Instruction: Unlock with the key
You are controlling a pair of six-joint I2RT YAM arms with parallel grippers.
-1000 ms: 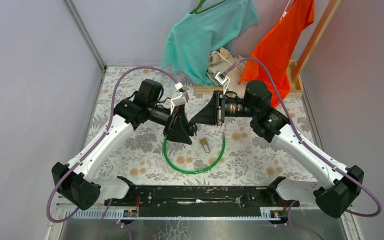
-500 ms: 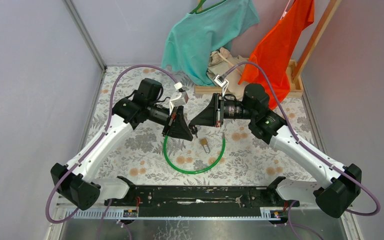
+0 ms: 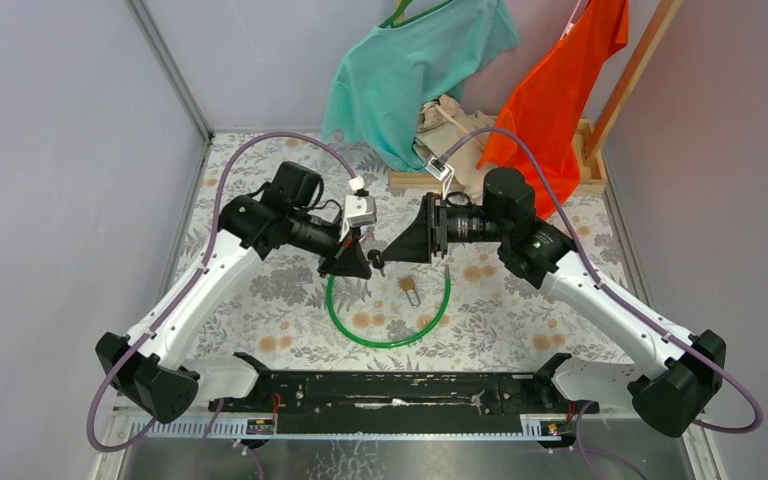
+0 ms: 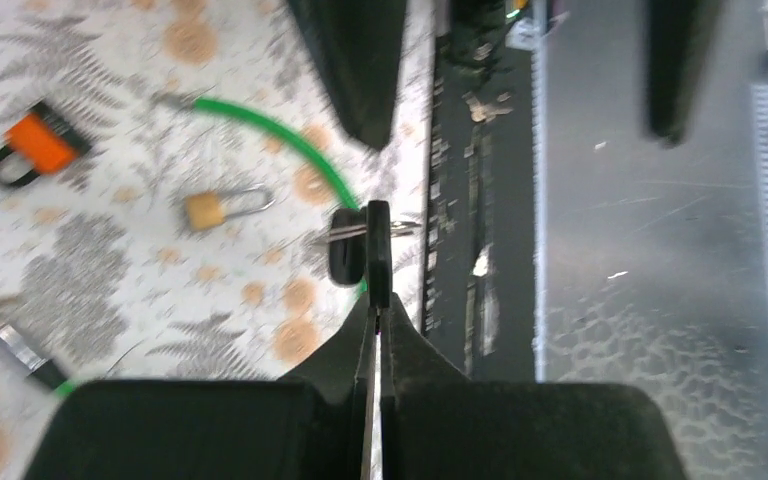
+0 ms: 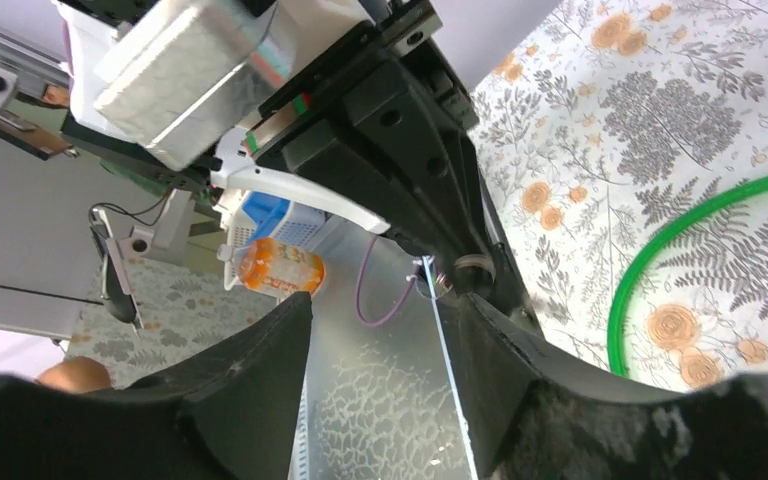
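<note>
My right gripper should take that head [image 4: 378, 248], the black one sticking out of the key, and leave the blade free, because my left gripper's fingers cover the key's blade.
The key [image 4: 377, 250] has a black plastic head, and my left gripper [image 4: 377, 300] is shut on that head in mid-air. A like black-headed key [image 4: 345, 262] hangs beside it, and their silver blades stick out sideways. In the top view my left gripper [image 3: 366, 263] holds the key [image 3: 377, 264] just in front of my right gripper [image 3: 390, 250], which stands open with nothing between its fingers [image 5: 520, 380]. An orange padlock [image 4: 38, 150] lies on the flowered cloth at the far left of the left wrist view. It is hidden in the top view.
A small brass padlock [image 3: 410, 287] lies inside a green cable ring [image 3: 390, 341] on the flowered table cloth [image 3: 520, 320]. A silver-and-black piece [image 4: 22, 352] lies at the cable's end. Teal and orange garments [image 3: 410, 70] hang on a wooden rack at the back. The arms' base rail [image 3: 390, 385] runs along the near edge.
My left gripper has shut on the key's black head. My right gripper, shut before, has opened and let go. Both wrists have shifted slightly left.
</note>
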